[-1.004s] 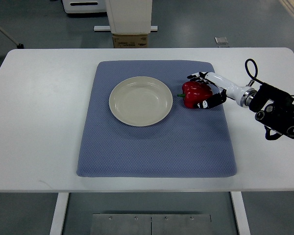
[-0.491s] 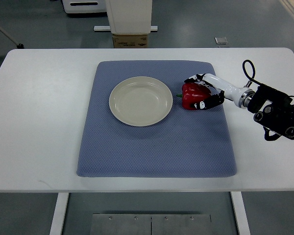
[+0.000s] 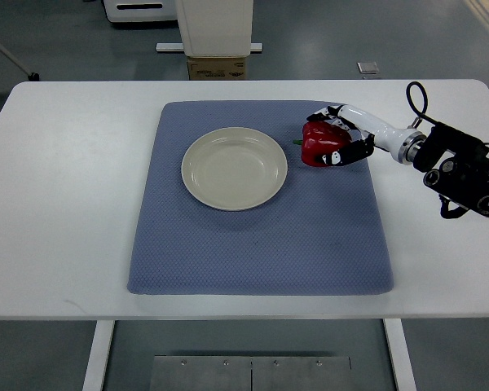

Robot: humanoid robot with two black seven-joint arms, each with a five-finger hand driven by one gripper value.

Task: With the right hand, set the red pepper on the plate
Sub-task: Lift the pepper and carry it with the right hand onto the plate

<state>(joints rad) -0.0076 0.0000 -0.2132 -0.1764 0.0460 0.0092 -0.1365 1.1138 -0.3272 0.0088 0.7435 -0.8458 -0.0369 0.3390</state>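
Next, my right gripper lets go of the red pepper near the middle of the empty cream plate (image 3: 218, 169) on the blue mat.
A red pepper (image 3: 319, 144) with a short green stem sits in the fingers of my right hand (image 3: 334, 139), which is shut on it just right of the plate. The pepper looks slightly raised off the blue mat (image 3: 261, 236). The cream plate (image 3: 234, 168) lies empty on the mat's upper middle, just left of the pepper. My right arm comes in from the right edge. No left arm shows.
The mat covers the middle of a white table (image 3: 65, 204). A cardboard box (image 3: 217, 67) and a white machine base stand on the floor beyond the table's far edge.
The right hand closed round the pepper and moved it up and a little away from me; the pepper now sits higher in the picture than one second ago.
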